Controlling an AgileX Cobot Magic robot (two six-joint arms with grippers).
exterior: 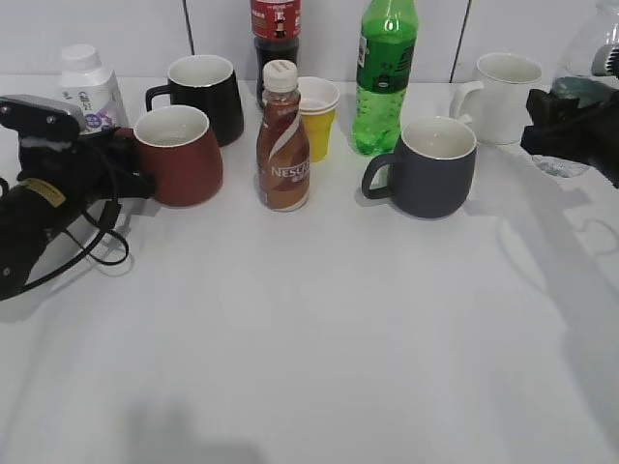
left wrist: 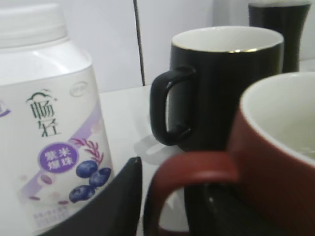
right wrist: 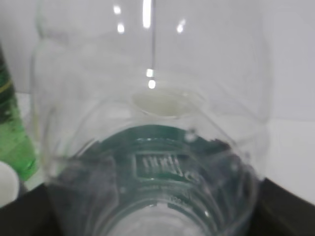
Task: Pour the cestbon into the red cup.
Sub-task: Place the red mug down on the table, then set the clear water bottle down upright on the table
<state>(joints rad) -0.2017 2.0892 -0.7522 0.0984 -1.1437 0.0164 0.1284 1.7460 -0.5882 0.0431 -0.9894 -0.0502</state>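
Observation:
The cestbon will stand on the table [exterior: 534,205] beside the dark grey mug, before the white mug, put there by my right gripper.
The red cup [exterior: 180,155] stands at the left of the table, handle toward my left gripper [exterior: 129,162]. In the left wrist view the red cup's [left wrist: 275,147] loop handle lies between the two black fingers of the left gripper [left wrist: 174,189], which is open. At the far right edge my right gripper [exterior: 566,124] is shut on the cestbon [exterior: 592,53], which is upright and partly cut off by the frame. In the right wrist view the clear ribbed cestbon [right wrist: 152,157] with its dark green label fills the frame between the fingers of the right gripper [right wrist: 157,216].
A white yoghurt bottle [exterior: 89,87] and a black mug [exterior: 205,95] stand behind the red cup. A brown Nescafé bottle [exterior: 282,145], a yellow cup [exterior: 317,116], a green soda bottle [exterior: 384,77], a dark grey mug [exterior: 435,166] and a white mug [exterior: 505,95] stand between the arms.

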